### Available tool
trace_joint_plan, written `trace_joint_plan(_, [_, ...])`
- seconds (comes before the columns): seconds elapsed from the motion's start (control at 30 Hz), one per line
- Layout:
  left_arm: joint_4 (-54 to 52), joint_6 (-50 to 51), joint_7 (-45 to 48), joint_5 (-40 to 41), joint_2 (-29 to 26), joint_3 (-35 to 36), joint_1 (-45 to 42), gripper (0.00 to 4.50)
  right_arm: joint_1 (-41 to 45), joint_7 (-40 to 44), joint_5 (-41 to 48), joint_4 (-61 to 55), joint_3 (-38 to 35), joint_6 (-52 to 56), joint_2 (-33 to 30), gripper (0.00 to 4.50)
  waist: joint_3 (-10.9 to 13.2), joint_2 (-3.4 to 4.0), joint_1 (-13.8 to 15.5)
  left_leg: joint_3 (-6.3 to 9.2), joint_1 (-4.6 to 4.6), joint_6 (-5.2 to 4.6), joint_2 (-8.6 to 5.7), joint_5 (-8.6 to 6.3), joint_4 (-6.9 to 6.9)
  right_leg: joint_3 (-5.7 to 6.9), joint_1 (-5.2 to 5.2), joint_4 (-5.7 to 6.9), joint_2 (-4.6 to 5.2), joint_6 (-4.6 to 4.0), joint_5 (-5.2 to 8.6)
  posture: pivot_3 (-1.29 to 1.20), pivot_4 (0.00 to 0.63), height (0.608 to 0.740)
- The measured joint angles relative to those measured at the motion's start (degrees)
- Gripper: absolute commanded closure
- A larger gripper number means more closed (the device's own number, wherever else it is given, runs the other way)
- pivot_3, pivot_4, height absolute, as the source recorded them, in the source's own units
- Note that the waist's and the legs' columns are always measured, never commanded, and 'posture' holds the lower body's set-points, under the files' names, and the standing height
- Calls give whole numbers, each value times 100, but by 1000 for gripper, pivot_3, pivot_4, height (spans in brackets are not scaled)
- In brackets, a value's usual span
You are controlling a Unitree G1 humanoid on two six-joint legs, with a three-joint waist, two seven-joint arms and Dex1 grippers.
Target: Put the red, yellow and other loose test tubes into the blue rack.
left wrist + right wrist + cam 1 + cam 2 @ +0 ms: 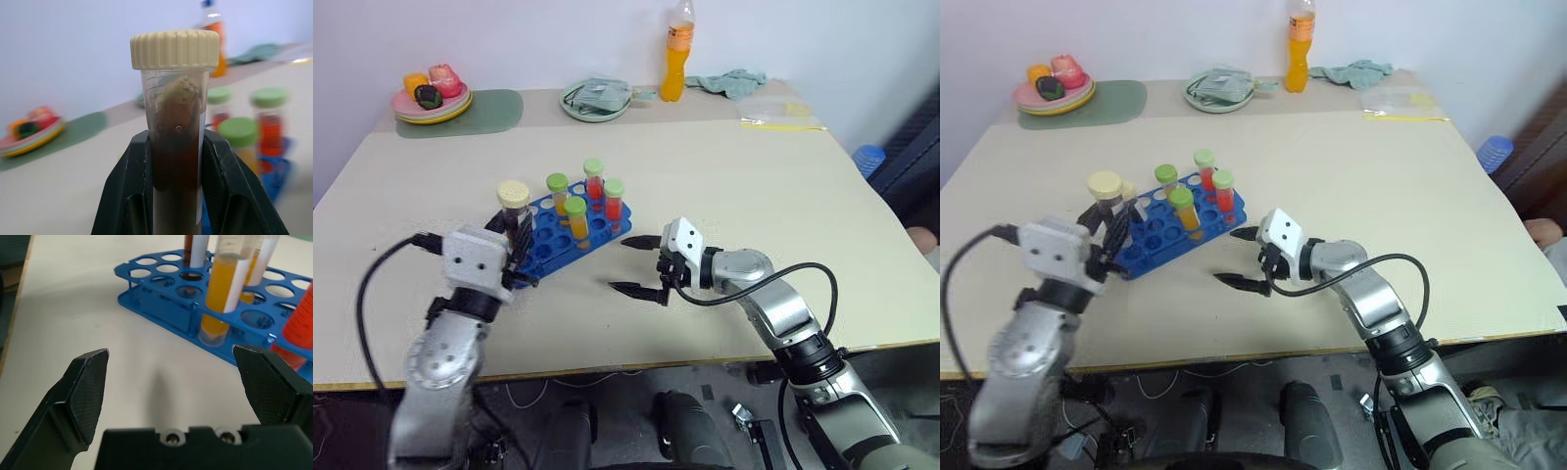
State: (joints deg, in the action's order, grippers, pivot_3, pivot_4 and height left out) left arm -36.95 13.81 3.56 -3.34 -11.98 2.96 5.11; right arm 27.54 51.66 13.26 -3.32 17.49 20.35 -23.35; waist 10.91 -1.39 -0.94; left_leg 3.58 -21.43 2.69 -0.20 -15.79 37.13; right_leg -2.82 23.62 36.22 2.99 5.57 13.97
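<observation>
The robot's left gripper will let go of the cream-capped tube in the blue rack's front row (pixel 542 249), near the yellow tube at the front.
The blue rack (pixel 570 235) lies on the table's left middle and holds several green-capped tubes, red (pixel 595 184) and yellow (pixel 578 223) among them. My left gripper (pixel 516 230) is shut on an upright test tube (pixel 176 122) with a cream cap (pixel 513 193) and dark brown contents. It holds the tube over the rack's left end. My right gripper (pixel 622 264) stands open with nothing in it, just right of the rack's front corner and pointing at it. The right wrist view shows the rack (pixel 161 303) and a yellow tube (pixel 220 298) close ahead.
At the back stand a plate of toy food (pixel 433 98) on a green mat (pixel 494 113), a dish with cloth (pixel 595 98), an orange bottle (pixel 677 49), a rag (pixel 729 83) and a plastic bag (pixel 778 113). The table's front edge (pixel 636 362) runs some way in front of both grippers.
</observation>
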Motion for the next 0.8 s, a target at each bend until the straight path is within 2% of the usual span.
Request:
trace_joint_plan(0.1, [624,-473,-419,-408,269,-224,-128,3754,-1,-65,-17,8,-1,0,51,0,0,-1,16,3,-6,-8,1,-5,0,2,3,-1,-1,9,-5,0,150,740])
trace_joint_plan(0.3, [1209,-831,-437,-471,454,-470,-405,3754,-19,-212,-54,7,-3,4,148,0,0,-1,13,2,-6,-10,0,-6,1,2,2,-2,-1,11,-6,0,150,740])
trace_joint_plan(0.6, [1379,-777,-139,-160,584,-486,-492,3754,-59,-307,-67,6,-3,6,211,0,0,-1,11,3,-4,-11,1,-6,1,3,1,-2,-2,12,-6,0,150,740])
trace_joint_plan(0.8, [1381,-718,-181,-354,562,-492,-506,3754,-133,-342,-71,-6,0,6,224,0,0,0,10,3,-1,-11,1,-6,1,3,-3,-2,-3,12,-6,0,150,740])
